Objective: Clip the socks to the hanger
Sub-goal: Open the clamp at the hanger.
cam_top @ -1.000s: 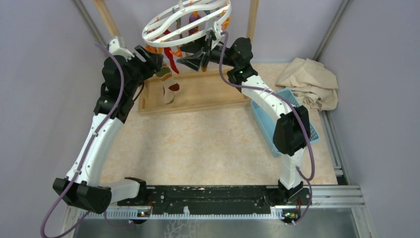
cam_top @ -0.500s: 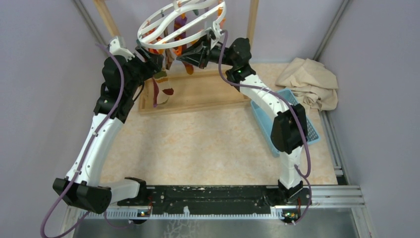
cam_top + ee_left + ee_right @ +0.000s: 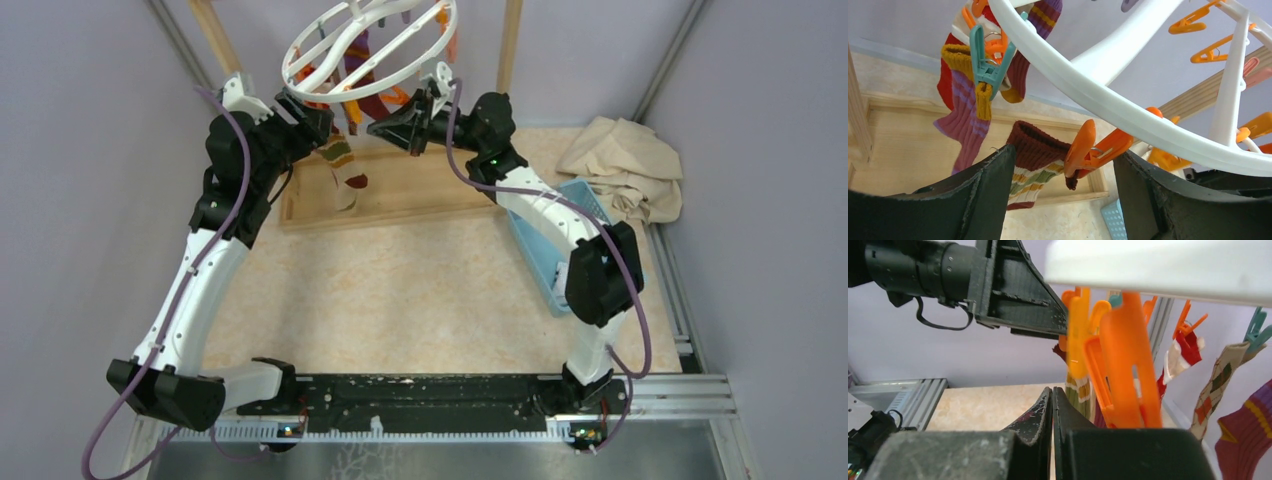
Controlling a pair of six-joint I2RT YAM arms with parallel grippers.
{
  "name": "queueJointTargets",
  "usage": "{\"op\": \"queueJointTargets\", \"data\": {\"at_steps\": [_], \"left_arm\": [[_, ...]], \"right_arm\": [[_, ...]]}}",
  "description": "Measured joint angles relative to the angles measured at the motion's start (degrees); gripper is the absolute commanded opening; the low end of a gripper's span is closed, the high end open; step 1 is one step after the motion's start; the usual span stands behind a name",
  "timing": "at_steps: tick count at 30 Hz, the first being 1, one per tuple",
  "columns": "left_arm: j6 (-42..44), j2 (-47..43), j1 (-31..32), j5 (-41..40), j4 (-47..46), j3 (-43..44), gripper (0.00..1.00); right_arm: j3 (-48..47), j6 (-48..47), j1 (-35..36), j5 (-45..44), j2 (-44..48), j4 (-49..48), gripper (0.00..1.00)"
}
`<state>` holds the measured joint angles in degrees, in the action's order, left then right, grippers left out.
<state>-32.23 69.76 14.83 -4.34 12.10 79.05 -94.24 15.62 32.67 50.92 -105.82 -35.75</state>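
Note:
The nearest orange peg is hanging beside the closed fingers of my right gripper, so I should open them and pinch the peg's lower end [image 3: 1130,410] until my left gripper takes over.
The hanger [image 3: 372,42], a white ring with orange and teal pegs, hangs tilted at the top. In the left wrist view an orange peg [image 3: 1089,151] grips the maroon cuff of a striped sock [image 3: 1034,161]. My left gripper [image 3: 1063,180] is open just below, its fingers apart on either side of peg and cuff. A teal peg [image 3: 986,64] holds a purple-and-red sock [image 3: 962,116]. My right gripper [image 3: 1052,392] is shut on nothing, left of two orange pegs [image 3: 1120,365] under the ring. More socks [image 3: 1219,382] hang to its right.
A wooden tray frame [image 3: 420,195] lies under the hanger, between two wooden poles [image 3: 512,40]. A blue basket [image 3: 540,250] sits beside the right arm, and a beige cloth [image 3: 625,165] lies at the far right.
My right gripper has gone from open to shut and its arm has shifted right. The hanger has swung and tilted, and the striped sock sways beneath it. The left arm has stayed put.

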Motion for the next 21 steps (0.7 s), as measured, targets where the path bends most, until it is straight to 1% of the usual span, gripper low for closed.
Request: {"op": "queueJointTargets", "data": {"at_steps": [8,10,11,13,15,17,21], "left_arm": [[-0.6,0.0,0.0,1.0,-0.6,0.0,0.77],[-0.8,0.0,0.0,1.1,-0.6,0.0,0.77],[-0.8,0.0,0.0,1.2,-0.6,0.0,0.77],[-0.9,0.0,0.0,1.4,-0.7,0.0,0.77],[-1.0,0.0,0.0,1.6,-0.9,0.0,0.77],[-1.1,0.0,0.0,1.7,-1.0,0.0,0.77],[-1.2,0.0,0.0,1.9,-1.0,0.0,0.77]], "right_arm": [[2.8,-4.4,0.3,-3.1,6.4,2.7,0.00],[3.2,-5.3,0.3,-4.1,7.1,3.0,0.16],[3.3,-5.8,0.3,-4.7,7.3,3.5,0.26],[3.4,-6.7,0.3,-5.6,7.5,4.4,0.37],[3.4,-8.0,0.3,-6.5,7.5,5.9,0.45],[3.4,-9.0,0.3,-7.2,7.5,7.3,0.49],[1.4,-10.8,0.2,-8.0,7.1,10.9,0.51]]}}
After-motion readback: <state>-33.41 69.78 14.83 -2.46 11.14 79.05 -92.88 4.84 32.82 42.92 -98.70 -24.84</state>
